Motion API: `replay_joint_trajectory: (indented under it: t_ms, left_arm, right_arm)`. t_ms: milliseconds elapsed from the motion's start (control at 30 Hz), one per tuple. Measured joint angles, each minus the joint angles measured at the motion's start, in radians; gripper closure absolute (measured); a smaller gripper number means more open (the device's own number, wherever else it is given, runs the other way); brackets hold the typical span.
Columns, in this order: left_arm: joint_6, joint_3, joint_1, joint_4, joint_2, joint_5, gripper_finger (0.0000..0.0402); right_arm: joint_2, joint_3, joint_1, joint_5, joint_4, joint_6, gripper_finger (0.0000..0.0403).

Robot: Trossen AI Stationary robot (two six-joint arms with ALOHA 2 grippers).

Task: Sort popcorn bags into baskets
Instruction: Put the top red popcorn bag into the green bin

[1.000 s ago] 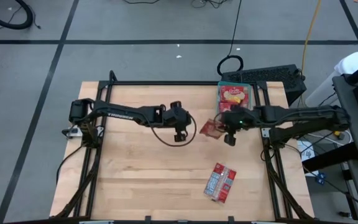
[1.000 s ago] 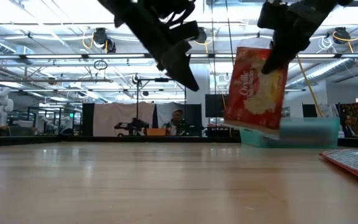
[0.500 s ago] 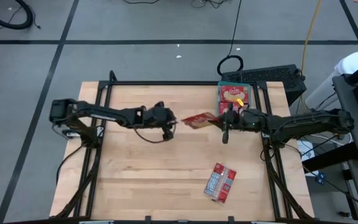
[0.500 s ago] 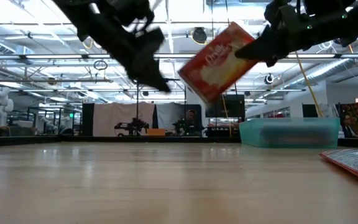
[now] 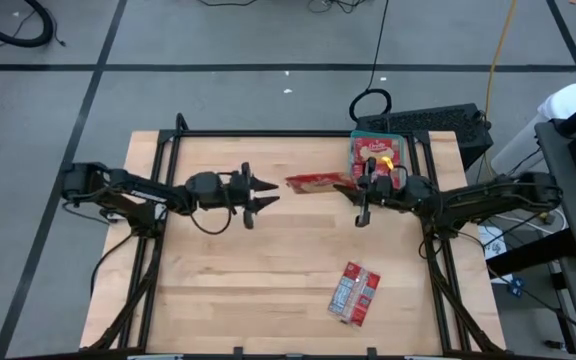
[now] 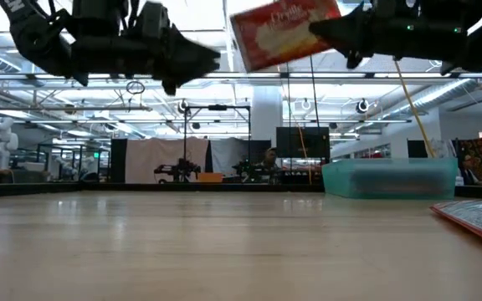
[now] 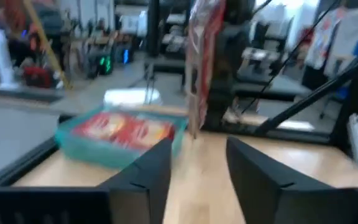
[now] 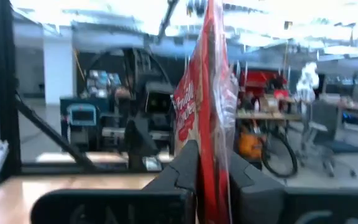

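Observation:
The slanting popcorn bag is held near its lower corner by my right gripper, so my left gripper needs to grab the bag's loose end (image 6: pixel 242 43) while my right gripper takes a new grip higher up.
My right gripper (image 5: pixel 356 190) is shut on a red popcorn bag (image 5: pixel 313 184) with a cream-yellow popcorn picture (image 6: pixel 283 33), held high over the table's far middle. My left gripper (image 5: pixel 265 193) hangs open and level to the left of it, pointing at it, and touches nothing; its fingers (image 7: pixel 160 174) frame the bag (image 7: pixel 202 56) from a distance. The teal-green basket (image 5: pixel 354 160) sits at the far right edge (image 6: pixel 389 177) with red bags lying flat in it (image 7: pixel 120 129). Another bag (image 5: pixel 354 293), silvery-blue panel up, lies flat near the right front. My right gripper pinches the bag's right-hand end (image 8: pixel 207 146) between its two fingers (image 8: pixel 185 165), coming level from the table's right. The bag is lifted clear and sticks out toward the table's left, standing on edge with its picture side facing the near edge (image 6: pixel 262 38).
A black keyboard-like box (image 5: pixel 438 122) lies beyond the far right corner, next to the basket. Black frame rails (image 5: pixel 268 134) run along the table's far and side edges. Bare wood (image 5: pixel 238 280) fills the middle and near left.
My right gripper rose and tipped from pointing down to level, swinging the bag from hanging below it to sticking out level toward the left, high above the table. My left gripper drew back toward the table's left edge and turned level, pointing right.

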Motion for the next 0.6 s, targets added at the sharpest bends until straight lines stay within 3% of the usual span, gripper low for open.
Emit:
replay_joint_trajectory:
  t_ms: [200, 333, 467, 600]
  left_arm:
    - [0.022, 0.052, -0.010, 0.080, 0.048, -0.060, 0.0169]
    - [0.052, 0.104, -0.010, 0.081, 0.078, -0.055, 0.0140]
    - [0.071, 0.138, -0.014, 0.078, 0.101, -0.051, 0.0151]
    - [0.085, 0.160, -0.014, 0.084, 0.114, -0.030, 0.0207]
  right_arm:
    - [0.115, 0.000, 0.001, -0.010, 0.231, -0.007, 0.0389]
    - [0.184, 0.004, 0.000, -0.007, 0.336, -0.006, 0.0389]
    - [0.238, 0.029, 0.001, -0.010, 0.344, 0.009, 0.0389]
    - [0.286, 0.053, 0.001, -0.010, 0.345, 0.027, 0.0389]
